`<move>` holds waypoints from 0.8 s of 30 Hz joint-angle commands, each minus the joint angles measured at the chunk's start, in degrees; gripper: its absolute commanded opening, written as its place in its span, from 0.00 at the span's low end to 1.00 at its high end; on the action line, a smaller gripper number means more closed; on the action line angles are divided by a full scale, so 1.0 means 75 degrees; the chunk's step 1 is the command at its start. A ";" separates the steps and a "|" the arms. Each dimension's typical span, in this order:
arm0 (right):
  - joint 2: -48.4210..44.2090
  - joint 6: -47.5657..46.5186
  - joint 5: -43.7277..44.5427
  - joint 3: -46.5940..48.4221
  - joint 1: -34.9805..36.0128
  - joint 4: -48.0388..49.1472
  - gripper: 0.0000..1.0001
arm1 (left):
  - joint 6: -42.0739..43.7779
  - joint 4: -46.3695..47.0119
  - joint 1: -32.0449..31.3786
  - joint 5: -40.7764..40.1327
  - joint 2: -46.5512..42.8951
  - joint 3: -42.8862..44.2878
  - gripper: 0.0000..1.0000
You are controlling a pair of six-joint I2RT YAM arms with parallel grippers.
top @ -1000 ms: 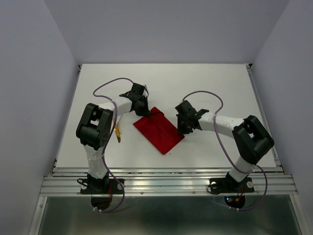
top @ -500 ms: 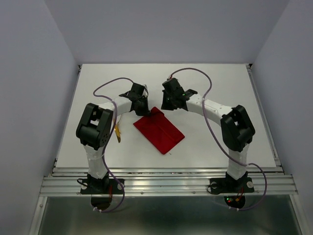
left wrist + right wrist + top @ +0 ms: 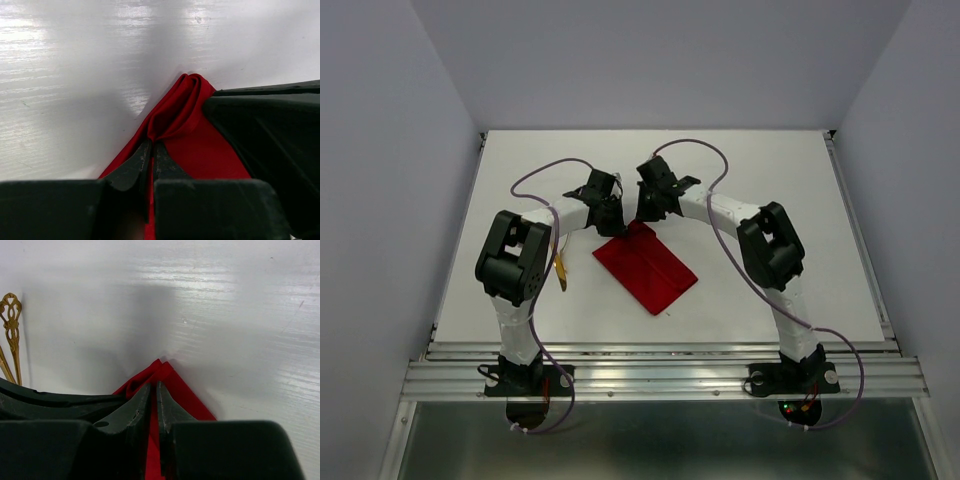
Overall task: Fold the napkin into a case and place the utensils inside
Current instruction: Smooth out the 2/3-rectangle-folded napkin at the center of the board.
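Note:
The napkin's outer edge sits outside my left gripper's fingers, next to the napkin's bunched fold, so next I open them and pinch the napkin's outer edge and fold together (image 3: 151,125).
The red napkin (image 3: 648,268) lies folded into a slanted rectangle on the white table (image 3: 770,180). My left gripper (image 3: 616,226) is at its far corner. In the left wrist view its jaws (image 3: 152,143) are pinched on a bunched fold of the napkin (image 3: 200,150). My right gripper (image 3: 642,214) sits right beside it at the same corner. Its jaws (image 3: 154,386) are closed down with the napkin (image 3: 177,387) in the thin gap. The utensils (image 3: 561,270) lie left of the napkin, mostly hidden under my left arm. One ornate gold utensil handle (image 3: 11,320) and part of a second show in the right wrist view.
The two grippers almost touch: the right one fills the right side of the left wrist view as a black body (image 3: 270,135). Grey walls enclose the table on three sides. A metal rail (image 3: 660,365) runs along the near edge.
My right arm has swung from the napkin's right side up and left to its far corner, beside the left gripper. The left gripper and the napkin have stayed put.

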 commanded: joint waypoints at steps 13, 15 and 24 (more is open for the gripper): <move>0.0190 0.0303 -0.0759 -0.0015 -0.0034 0.0268 0.14 | 0.0163 -0.0035 0.0151 0.0037 -0.0331 -0.0163 0.06; 0.0225 0.0326 -0.0665 -0.0108 -0.0034 0.0326 0.14 | 0.0151 -0.0058 0.0175 -0.0010 -0.0436 -0.0221 0.14; 0.0448 0.0420 -0.0372 -0.0203 -0.0034 0.0408 0.14 | 0.0058 -0.0257 0.0222 -0.0151 -0.1011 -0.0350 0.40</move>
